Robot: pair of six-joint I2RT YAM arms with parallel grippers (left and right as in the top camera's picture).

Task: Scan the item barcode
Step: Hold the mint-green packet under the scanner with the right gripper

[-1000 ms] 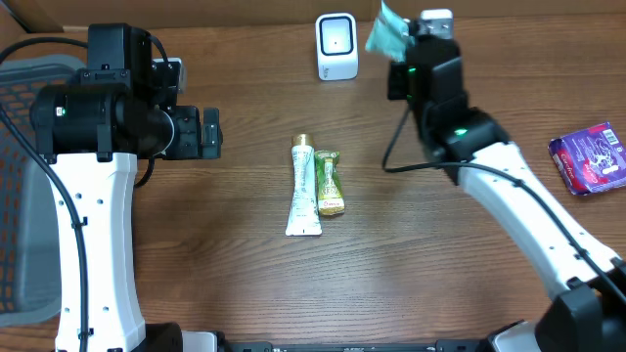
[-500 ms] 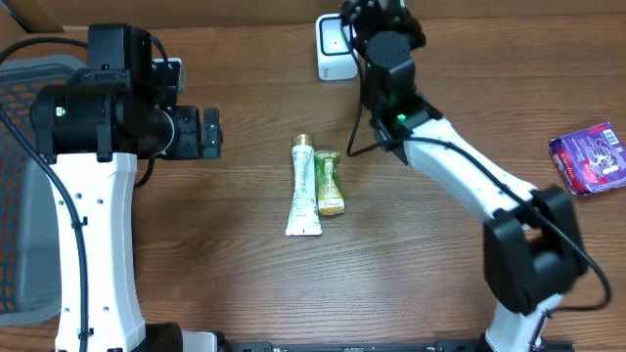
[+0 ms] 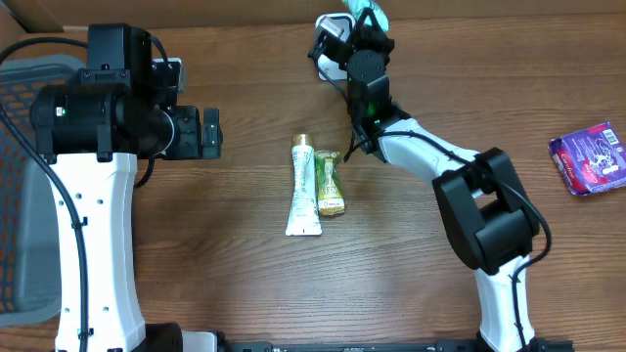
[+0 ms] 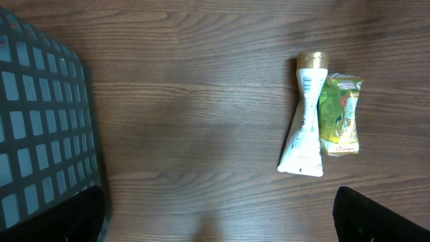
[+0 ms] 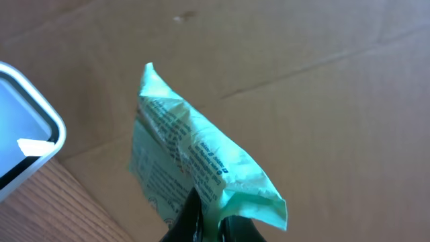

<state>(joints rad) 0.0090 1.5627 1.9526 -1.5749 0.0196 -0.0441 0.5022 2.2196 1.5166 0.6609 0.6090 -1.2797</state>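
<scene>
My right gripper is to put the light green packet down on the bare wood point(image 3: 515, 147) close beside the purple packet. The green packet hangs above the white scanner now.
A light green packet point(image 5: 195, 168) with printed text is pinched at its bottom edge in my shut right gripper point(image 5: 209, 218). It hangs in the air before a cardboard wall. In the overhead view the packet point(image 3: 372, 12) and the right gripper point(image 3: 362, 27) sit at the table's far edge, right above the white scanner point(image 3: 330, 27), which the arm partly hides. The scanner's corner point(image 5: 23, 144) shows at the left of the right wrist view. My left gripper point(image 3: 210, 134) stands wide open over bare wood, with nothing between its fingertips point(image 4: 87, 215).
A white tube point(image 3: 304, 191) and a yellow-green snack packet point(image 3: 329, 183) lie side by side at mid-table; both show in the left wrist view, tube point(image 4: 306, 124). A purple packet point(image 3: 589, 158) lies far right. A grey basket point(image 3: 20, 196) stands at the left edge.
My right arm has swung left along the table's far edge, carrying the green packet from the scanner's right side to its far right corner. The left arm has not moved.
</scene>
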